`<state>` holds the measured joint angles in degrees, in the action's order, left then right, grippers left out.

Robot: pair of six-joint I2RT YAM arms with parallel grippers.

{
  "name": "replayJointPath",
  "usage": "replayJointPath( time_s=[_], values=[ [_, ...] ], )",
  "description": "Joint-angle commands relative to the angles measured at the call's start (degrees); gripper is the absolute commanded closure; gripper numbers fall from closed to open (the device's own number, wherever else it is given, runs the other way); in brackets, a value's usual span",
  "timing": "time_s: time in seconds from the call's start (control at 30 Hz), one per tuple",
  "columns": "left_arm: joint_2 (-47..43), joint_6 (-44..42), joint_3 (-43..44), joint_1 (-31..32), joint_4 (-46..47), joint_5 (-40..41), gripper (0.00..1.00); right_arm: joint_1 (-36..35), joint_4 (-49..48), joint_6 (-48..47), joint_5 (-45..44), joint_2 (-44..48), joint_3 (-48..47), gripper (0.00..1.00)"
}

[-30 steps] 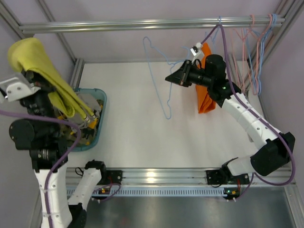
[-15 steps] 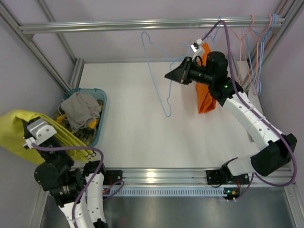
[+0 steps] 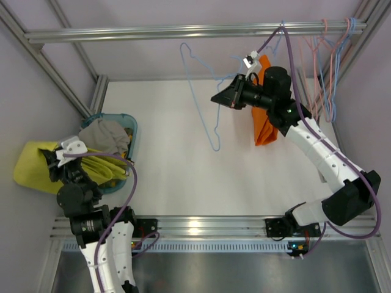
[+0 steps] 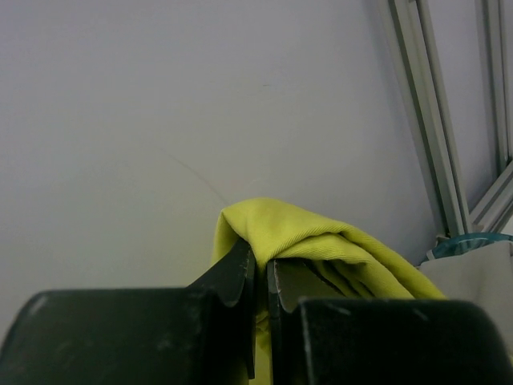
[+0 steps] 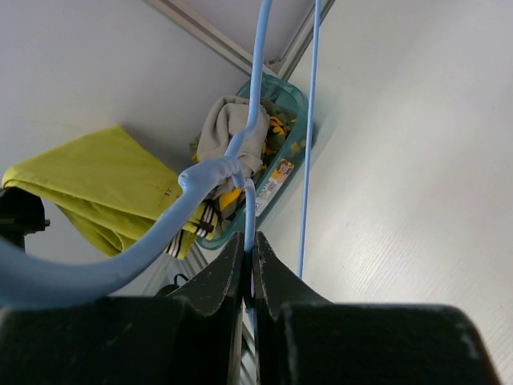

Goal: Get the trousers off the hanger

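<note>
The robot's left gripper should release the mustard yellow-green trousers, now held beside the basket, on top of the grey clothes in the teal basket [image 3: 107, 146].
My left gripper [image 3: 54, 160] is shut on the mustard yellow-green trousers [image 3: 33, 166] and holds them at the left, beside the basket; the fold drapes over my fingers in the left wrist view [image 4: 304, 237]. My right gripper [image 3: 219, 99] is shut on the bare light blue wire hanger [image 3: 208, 104], held up over the table; its wire runs between my fingers in the right wrist view [image 5: 255, 172]. The bright orange trousers [image 3: 264, 116] hang behind my right arm, from the rail.
A teal basket [image 3: 131, 125] with grey and other clothes stands at the table's left edge. Several pink and blue wire hangers [image 3: 330, 67] hang from the metal rail [image 3: 183, 30] at the back right. Frame posts stand at the left.
My left arm has swung down from high at the left to low beside the basket, carrying the yellow-green trousers. My right gripper and the blue hanger have barely moved.
</note>
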<state>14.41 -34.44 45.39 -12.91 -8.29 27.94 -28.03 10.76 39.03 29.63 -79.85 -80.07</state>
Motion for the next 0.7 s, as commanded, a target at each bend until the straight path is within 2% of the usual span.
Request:
replayJointPath(
  time_s=[0.0, 0.17, 0.37, 0.53, 0.67],
  values=[
    [0.08, -4.14, 2.95, -0.01, 13.39, 2.29, 1.0, -0.8, -2.33, -0.62, 0.17, -0.83, -3.69, 1.0],
    [1.05, -5.64, 5.33, -0.01, 11.9, 3.0, 1.0, -0.8, -2.5, -0.35, 0.52, -1.62, -3.69, 1.0],
    [6.31, -5.82, 2.78, -0.01, 12.86, -1.56, 1.0, -0.8, -2.94, -0.26, 0.96, -2.76, -4.3, 1.0],
    [12.56, -4.42, -3.28, -0.01, 22.41, -8.6, 1.0, -0.71, -2.42, -1.32, 1.13, -2.15, -4.56, 1.0],
    [23.34, 0.06, -4.86, -0.01, 27.35, -13.17, 1.0, -0.71, -1.01, -3.34, 1.57, -0.92, -4.92, 1.0]
  ],
)
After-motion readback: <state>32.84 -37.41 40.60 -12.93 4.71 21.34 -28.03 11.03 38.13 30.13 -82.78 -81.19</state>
